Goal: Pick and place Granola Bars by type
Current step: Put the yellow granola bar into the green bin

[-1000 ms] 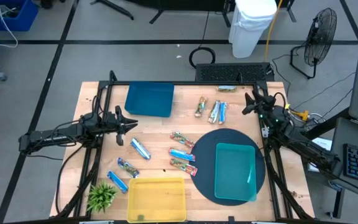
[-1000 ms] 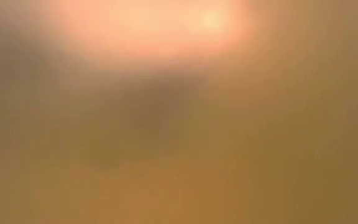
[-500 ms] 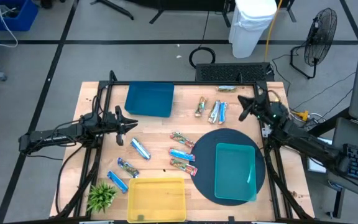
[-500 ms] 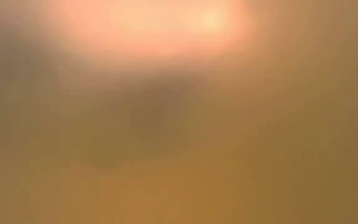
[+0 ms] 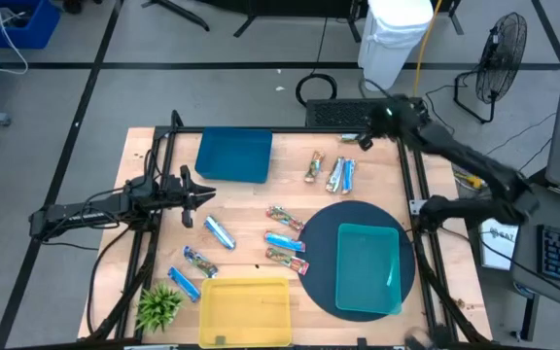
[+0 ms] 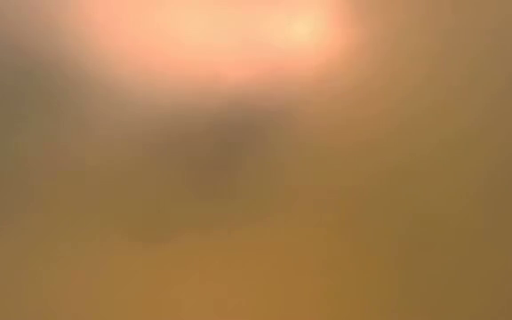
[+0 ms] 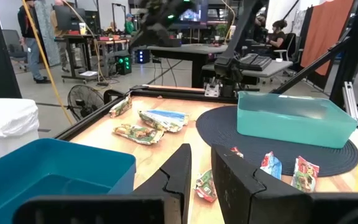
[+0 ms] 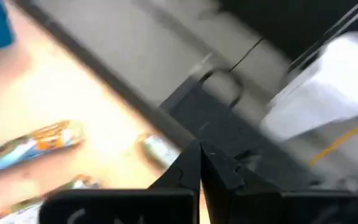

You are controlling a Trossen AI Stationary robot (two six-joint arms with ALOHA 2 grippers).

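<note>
The lone granola bar beside the far rail is below my shut, empty right gripper, so next I open the gripper and pinch the bar's near end (image 8: 173,160).
Several granola bars lie flat on the wooden table: a group at the far side (image 5: 335,174), one near the far edge (image 5: 355,138), three in the middle (image 5: 285,240), and three on the left (image 5: 220,231). My left gripper (image 5: 202,192) hovers at the table's left beside the blue tray, its fingers (image 7: 180,174) a narrow gap apart with nothing between them. My right gripper (image 5: 366,140) is raised over the far edge near the lone bar. Its fingers (image 8: 199,163) are shut on nothing. The low view is one orange blur.
A blue tray (image 5: 233,156) stands at the far left and a yellow tray (image 5: 245,311) at the near edge. A teal tray (image 5: 367,267) sits on a dark round mat (image 5: 321,243). A small green plant (image 5: 158,306) is at the near left corner. Black frame rails line both sides.
My right gripper has shut on nothing. Its arm has risen and swung from the table's right edge toward the far edge, ending above the lone bar there. No bar has moved.
</note>
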